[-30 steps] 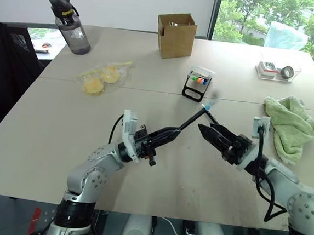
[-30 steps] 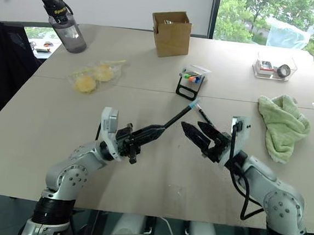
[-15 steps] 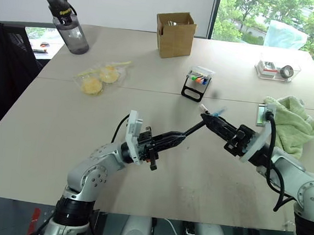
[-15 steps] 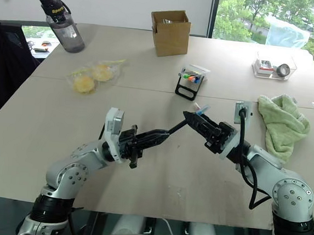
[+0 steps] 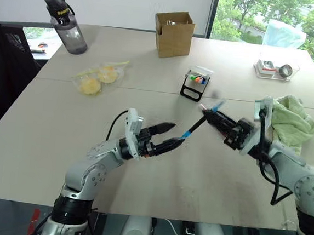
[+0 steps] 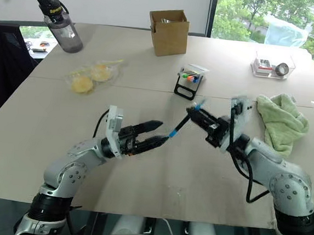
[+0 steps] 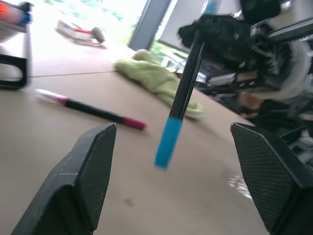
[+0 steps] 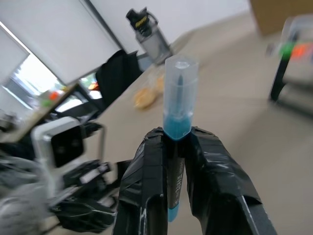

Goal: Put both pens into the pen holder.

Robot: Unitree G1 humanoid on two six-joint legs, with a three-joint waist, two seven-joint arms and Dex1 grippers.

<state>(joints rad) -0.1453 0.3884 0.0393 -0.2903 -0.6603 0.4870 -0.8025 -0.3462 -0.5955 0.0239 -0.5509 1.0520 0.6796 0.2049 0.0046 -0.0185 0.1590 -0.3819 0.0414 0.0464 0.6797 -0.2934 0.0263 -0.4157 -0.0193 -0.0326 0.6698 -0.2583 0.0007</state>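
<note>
My right gripper is holding the black pen with light blue ends, now slanted above the table. It will let go of it among the coloured caps in the pen holder [image 5: 198,77] [image 8: 299,48].
My right gripper [image 5: 208,118] is shut on the black pen with light blue ends [image 5: 198,125] and holds it slanted above the table. In the right wrist view the pen's clear-capped top [image 8: 179,93] sticks up between the fingers. My left gripper [image 5: 176,133] stands open just left of the pen's lower blue end [image 7: 166,144] and does not touch it. The second pen, dark with magenta ends [image 7: 93,110], lies flat on the table beyond. The pen holder [image 5: 195,83], a small black stand with coloured caps, stands farther back, a little left of my right gripper.
A brown cardboard box [image 5: 174,34] stands at the back centre and a dark water bottle [image 5: 66,24] at the back left. A bag of yellow items [image 5: 97,79] lies on the left. A green towel [image 5: 291,124] lies right of my right arm, with a clear tray [image 5: 277,67] behind it.
My left gripper has opened and let go of the blue-ended pen. My right gripper closed on the pen and lifted it slightly while its wrist rolled.
</note>
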